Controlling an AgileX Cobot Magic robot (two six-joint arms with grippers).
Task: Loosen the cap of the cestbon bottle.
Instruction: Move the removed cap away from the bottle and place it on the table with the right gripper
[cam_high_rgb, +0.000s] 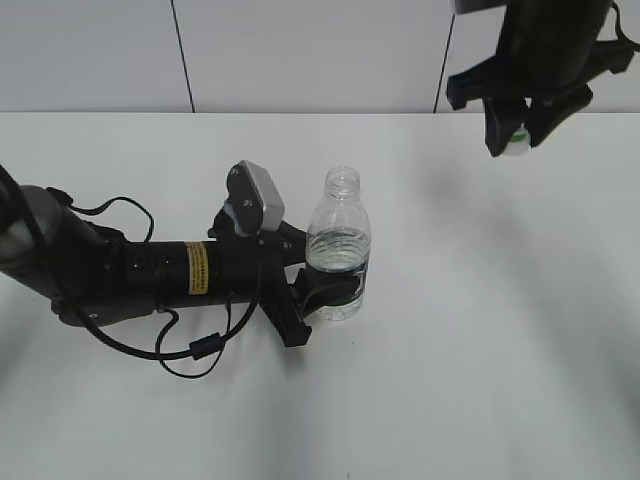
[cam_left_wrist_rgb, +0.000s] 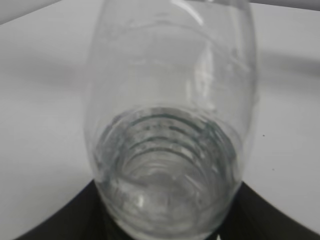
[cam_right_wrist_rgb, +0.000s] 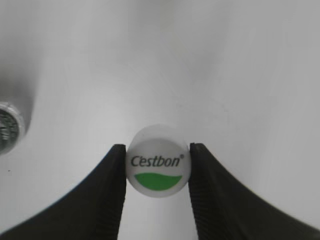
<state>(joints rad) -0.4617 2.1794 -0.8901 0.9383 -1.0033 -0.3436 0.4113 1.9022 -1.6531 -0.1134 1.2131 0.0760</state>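
Next, my right gripper lets go of the white cap on the bare white table (cam_high_rgb: 440, 251) beside the cestbon bottle.
The cestbon bottle (cam_high_rgb: 338, 245) stands upright on the white table with its neck open and no cap on it. My left gripper (cam_high_rgb: 318, 292) is shut on its lower body; in the left wrist view the bottle (cam_left_wrist_rgb: 170, 150) fills the frame between the dark fingers. My right gripper (cam_high_rgb: 515, 138) is raised high at the back right, shut on the white cap (cam_high_rgb: 517, 142). In the right wrist view the cap (cam_right_wrist_rgb: 159, 167), with its green mark and lettering, sits pinched between the two black fingers (cam_right_wrist_rgb: 157, 172). The bottle's open mouth (cam_right_wrist_rgb: 9, 127) shows at the left edge.
The left arm (cam_high_rgb: 130, 270) lies low across the left of the white table (cam_high_rgb: 480, 350), with a black cable loop (cam_high_rgb: 195, 350) beside it. A white panelled wall (cam_high_rgb: 300, 50) runs behind the table's far edge.
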